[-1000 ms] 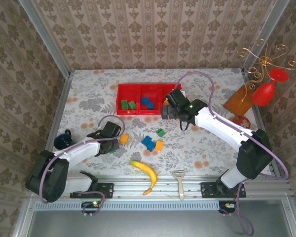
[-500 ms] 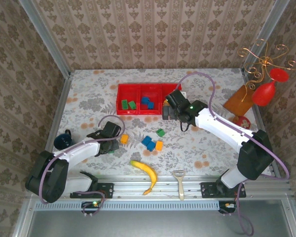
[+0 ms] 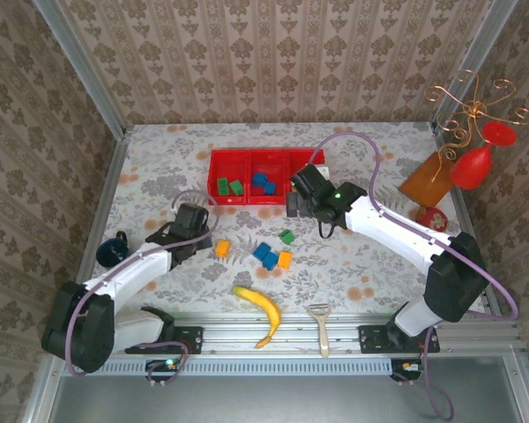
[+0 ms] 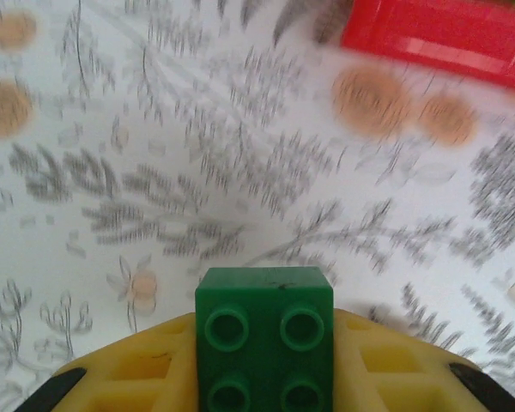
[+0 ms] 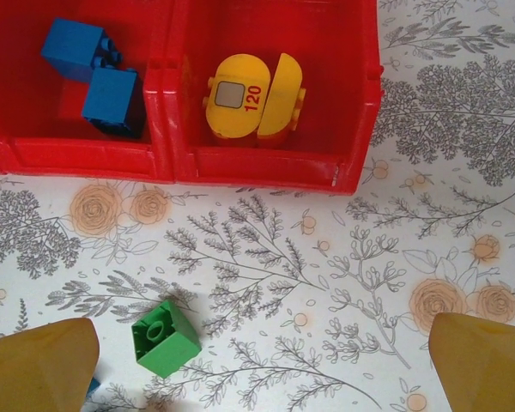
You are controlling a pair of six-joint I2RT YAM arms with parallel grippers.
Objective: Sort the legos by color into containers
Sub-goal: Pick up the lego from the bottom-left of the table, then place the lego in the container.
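The robot's left gripper will release the green lego in the red tray [image 3: 238, 173], just behind the green pieces that lie there.
In the left wrist view my left gripper [image 4: 264, 360] is shut on a green lego [image 4: 264, 326], held between its yellow fingers [image 4: 129, 378] above the floral table. From above, that gripper [image 3: 194, 220] hangs left of an orange lego [image 3: 221, 248]. Two blue legos [image 3: 265, 254], another orange one [image 3: 285, 259] and a green one [image 3: 286, 236] lie mid-table. The red container tray [image 3: 247, 152] holds green, blue and yellow pieces in separate compartments. My right gripper [image 3: 298, 197] is open, just in front of the tray's right compartment [image 5: 257, 167], with the loose green lego [image 5: 164, 337] near its left finger.
A banana [image 3: 260, 308] and a peeler [image 3: 321, 322] lie near the front rail. A red goblet [image 3: 474, 160], a wire ornament [image 3: 467, 106] and a wooden board [image 3: 426, 179] stand at the right edge. A dark round object [image 3: 111, 249] sits at the left.
My left gripper has lifted and moved forward, towards the tray, with its jaws closed. The right gripper has drifted slightly left along the tray's front.
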